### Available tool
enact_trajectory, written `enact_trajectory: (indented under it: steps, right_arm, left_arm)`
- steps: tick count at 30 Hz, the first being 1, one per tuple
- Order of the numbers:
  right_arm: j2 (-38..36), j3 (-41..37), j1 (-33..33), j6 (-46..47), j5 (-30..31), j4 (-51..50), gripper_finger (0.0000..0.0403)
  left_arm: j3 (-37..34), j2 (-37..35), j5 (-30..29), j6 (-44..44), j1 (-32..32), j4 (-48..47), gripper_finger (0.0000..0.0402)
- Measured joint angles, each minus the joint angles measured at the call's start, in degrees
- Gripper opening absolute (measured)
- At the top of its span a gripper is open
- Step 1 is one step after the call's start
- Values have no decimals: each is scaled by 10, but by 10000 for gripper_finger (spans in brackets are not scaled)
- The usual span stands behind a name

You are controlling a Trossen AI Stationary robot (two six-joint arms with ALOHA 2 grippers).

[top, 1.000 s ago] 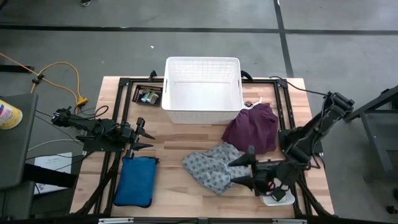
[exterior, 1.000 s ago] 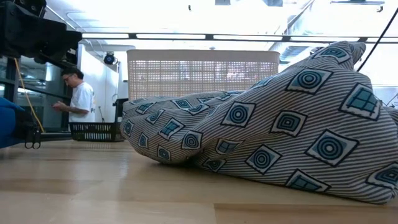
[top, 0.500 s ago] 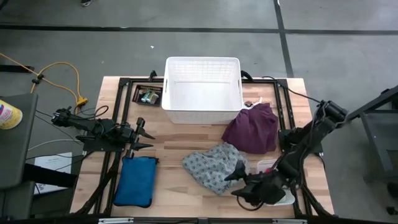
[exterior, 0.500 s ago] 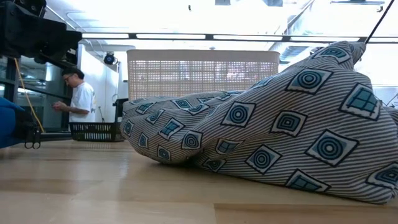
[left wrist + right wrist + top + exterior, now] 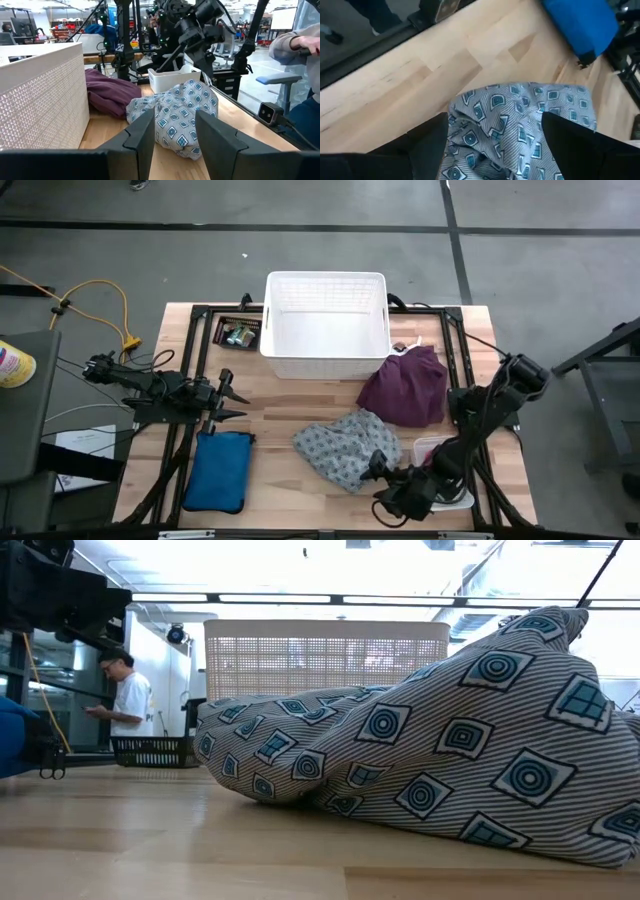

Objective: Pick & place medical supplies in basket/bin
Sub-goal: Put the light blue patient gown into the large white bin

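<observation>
Next, my right gripper grips the grey patterned cloth at its near edge (image 5: 361,479) (image 5: 486,158), on the side toward the white tray.
A grey patterned cloth (image 5: 345,448) lies crumpled on the table's near middle and fills the right of the low view (image 5: 450,760). A purple cloth (image 5: 405,385) lies right of the white basket (image 5: 326,355). My right gripper (image 5: 380,478) is open at the grey cloth's near right edge. In its wrist view (image 5: 495,150) the two fingers stand on either side of the cloth (image 5: 520,120). My left gripper (image 5: 232,395) waits open at the table's left, facing the cloths (image 5: 172,117). The tape roll, block and bottle do not show.
A blue pouch (image 5: 218,470) lies at the near left. A small black tray (image 5: 238,333) with small items sits left of the basket. A white tray (image 5: 445,480) lies under my right arm. A person (image 5: 125,700) stands in the room beyond the table.
My right gripper has gone toward the table's near edge and a little left, turning to face the grey cloth from its near right side. The cloths have stayed where they were.
</observation>
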Motion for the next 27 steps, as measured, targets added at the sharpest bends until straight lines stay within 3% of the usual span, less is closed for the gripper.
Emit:
enact_trajectory:
  steps: [6, 13, 27]
  right_arm:
    - [22, 0, -18, -1, -11, -21, 309]
    - [62, -1, -43, -6, -64, -31, 309]
    - [120, -2, -66, -4, -47, -54, 309]
  left_arm:
    - [0, 0, 0, 0, 0, 0, 135]
    - [0, 0, 0, 0, 0, 2, 135]
    - [0, 0, 0, 0, 0, 3, 135]
